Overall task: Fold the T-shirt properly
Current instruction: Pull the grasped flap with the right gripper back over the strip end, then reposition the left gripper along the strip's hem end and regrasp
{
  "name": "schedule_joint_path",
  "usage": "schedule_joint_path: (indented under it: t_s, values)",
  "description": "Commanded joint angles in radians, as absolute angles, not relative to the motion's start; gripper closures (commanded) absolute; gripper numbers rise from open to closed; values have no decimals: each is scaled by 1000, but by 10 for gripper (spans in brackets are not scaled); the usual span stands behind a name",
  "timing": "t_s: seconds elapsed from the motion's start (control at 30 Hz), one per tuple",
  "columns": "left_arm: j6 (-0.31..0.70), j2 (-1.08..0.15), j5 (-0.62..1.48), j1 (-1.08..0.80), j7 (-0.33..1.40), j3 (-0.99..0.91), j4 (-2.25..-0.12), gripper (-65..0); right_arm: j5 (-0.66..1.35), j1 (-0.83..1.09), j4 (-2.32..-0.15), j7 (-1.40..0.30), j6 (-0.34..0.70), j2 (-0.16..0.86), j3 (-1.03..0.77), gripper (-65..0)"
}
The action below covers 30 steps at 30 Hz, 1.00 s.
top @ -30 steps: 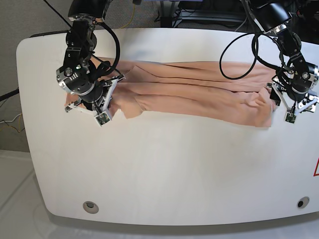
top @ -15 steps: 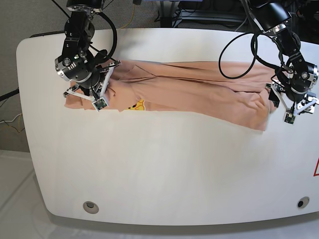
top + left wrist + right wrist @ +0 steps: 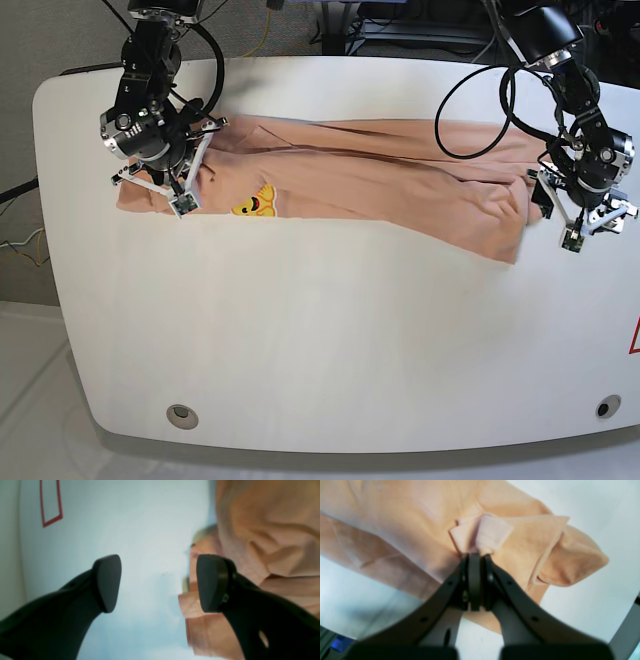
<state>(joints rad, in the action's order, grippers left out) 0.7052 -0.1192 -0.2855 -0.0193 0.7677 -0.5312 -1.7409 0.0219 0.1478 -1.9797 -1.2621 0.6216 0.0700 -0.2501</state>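
My right gripper is pinching only a bunched fold near the end of the T-shirt, so I need to open it and close on the T-shirt nearer the yellow mark point(image 3: 222, 193).
The peach T-shirt point(image 3: 380, 180) lies as a long folded band across the far half of the white table point(image 3: 330, 330), its yellow mark point(image 3: 255, 200) facing up near the left end. My right gripper point(image 3: 178, 195) is over that left end. In the right wrist view it point(image 3: 475, 557) is shut on a pinched fold of the T-shirt point(image 3: 395, 517). My left gripper point(image 3: 585, 225) stands open at the band's right end. In the left wrist view one of its fingers point(image 3: 210, 582) hangs over the T-shirt's edge point(image 3: 262, 530), the other over bare table.
A red outline mark point(image 3: 50, 505) is on the table past the left gripper, at the right edge point(image 3: 635, 335) in the base view. Two round holes point(image 3: 181, 415) point(image 3: 602, 407) sit near the front edge. Black cables loop above both arms.
My right gripper has pulled the T-shirt's left end leftward and away, flattening the fold and baring the yellow mark. The right end slid slightly left. The left gripper stayed open and hardly moved.
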Motion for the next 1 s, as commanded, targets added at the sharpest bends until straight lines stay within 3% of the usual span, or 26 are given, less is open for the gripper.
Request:
schedule_joint_path:
  t_s: [0.0,0.4,0.57,0.9,0.97]
  values:
    - [698,-133,-288,-7,754,-535,-1758,-432,18,136,-1992,-1257,619,79,-254,0]
    - [698,-133,-288,-7,754,-536,-1758,-432,18,136,-1969,-1291,542,79,-248,-15]
    - [698,-133,-288,-7,754,-536,-1758,-432,18,136,-1971,-1294,541,79,-248,-170]
    - [698,-133,-288,-8,754,-538,-1758,-432,18,139,-1974,-1302,538,81,-248,-650]
    - [698,-133,-288,-8,754,-538,-1758,-432,18,139,-1975,-1302,538,81,-248,-650]
